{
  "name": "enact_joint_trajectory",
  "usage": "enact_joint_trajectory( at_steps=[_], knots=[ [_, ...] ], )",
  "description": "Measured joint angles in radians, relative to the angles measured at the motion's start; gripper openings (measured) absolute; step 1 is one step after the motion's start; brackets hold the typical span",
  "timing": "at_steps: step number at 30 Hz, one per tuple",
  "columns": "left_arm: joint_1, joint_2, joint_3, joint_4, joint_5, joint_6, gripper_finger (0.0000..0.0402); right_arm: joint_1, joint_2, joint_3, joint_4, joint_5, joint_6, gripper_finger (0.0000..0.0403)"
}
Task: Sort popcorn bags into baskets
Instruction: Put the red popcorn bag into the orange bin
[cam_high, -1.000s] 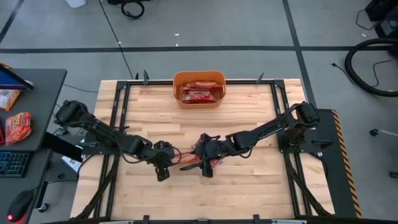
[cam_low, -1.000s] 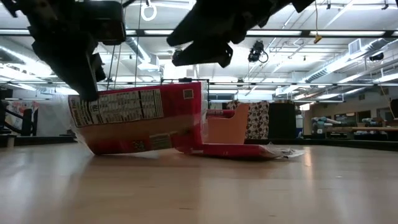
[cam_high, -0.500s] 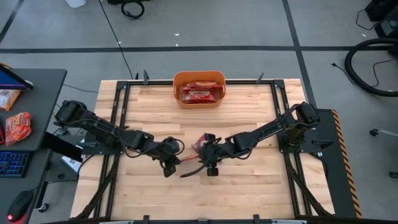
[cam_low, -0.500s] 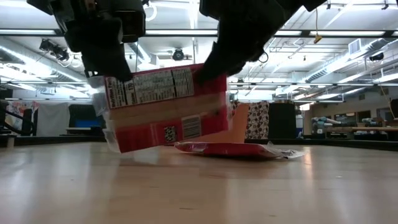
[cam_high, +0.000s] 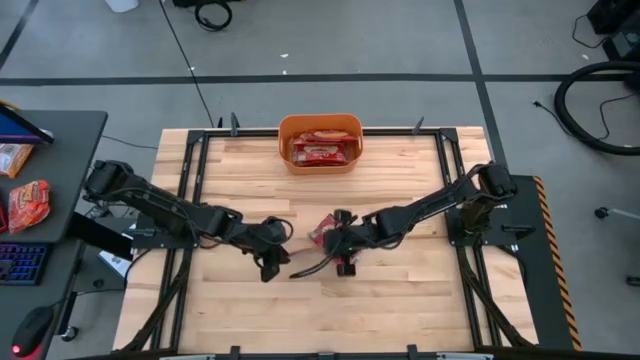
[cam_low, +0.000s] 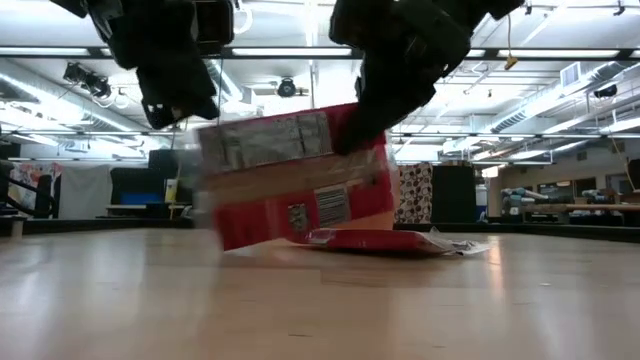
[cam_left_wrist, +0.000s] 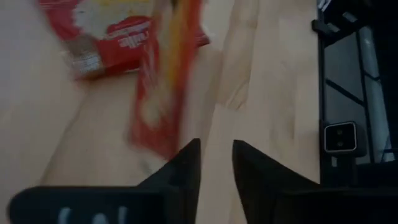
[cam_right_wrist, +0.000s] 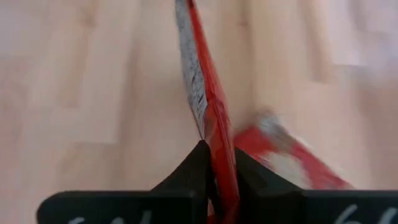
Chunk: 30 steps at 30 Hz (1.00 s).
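The robot's right gripper will release the red popcorn bag on top of the bags inside the orange basket (cam_high: 322, 149).
A red popcorn bag (cam_low: 300, 180) stands on edge between my two grippers near the table's middle; from above it shows as a thin line (cam_high: 312, 266). My right gripper (cam_right_wrist: 219, 149) is shut on it. My left gripper (cam_left_wrist: 216, 146) is open just left of the bag (cam_left_wrist: 158, 106), holding nothing. A second popcorn bag (cam_high: 325, 232) lies flat on the wood behind the held one. The orange basket (cam_high: 285, 135) stands at the far edge, with red popcorn bags (cam_high: 322, 150) inside. My right gripper pinches the bag's upper edge (cam_right_wrist: 214, 124) between its two fingers, near the top corner (cam_low: 362, 125) on the right. The fingers slant down from the right. The bag hangs on edge below them, tilted; whether its lower corner (cam_low: 228, 245) touches the table, I cannot tell.
Black frame rails (cam_high: 190, 160) run along the table's edges. A side desk at the left carries an orange-red snack packet (cam_high: 28, 205) and a keyboard (cam_high: 20, 262). Bare wood lies between the grippers and the basket.
My left gripper, which held the bag's left end, has opened, let go and risen. My right gripper has tipped down and shut on the bag's top right edge. The bag has come up from resting on the table and shifted toward the right.
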Motion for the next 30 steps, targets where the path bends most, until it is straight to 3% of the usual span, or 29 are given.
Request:
enact_joint_trajectory(
  at_steps=[6, 14, 20, 30],
  knots=[
    [0.015, -0.132, 0.0, -0.087, -0.043, 0.031, 0.013, -0.086, -0.09, 0.075, -0.185, 0.182, -0.147, 0.0027],
    [0.016, -0.252, 0.0, -0.071, -0.115, 0.126, 0.013, -0.277, -0.184, 0.095, -0.111, 0.316, -0.436, 0.0048],
    [0.016, -0.268, 0.0, -0.073, -0.136, 0.125, 0.013, -0.432, -0.209, 0.095, 0.032, 0.146, -0.641, 0.0038],
    [0.016, -0.268, 0.0, -0.073, -0.182, 0.129, 0.013, -0.684, -0.206, 0.095, 0.047, -0.135, -0.698, 0.0038]
  ],
)
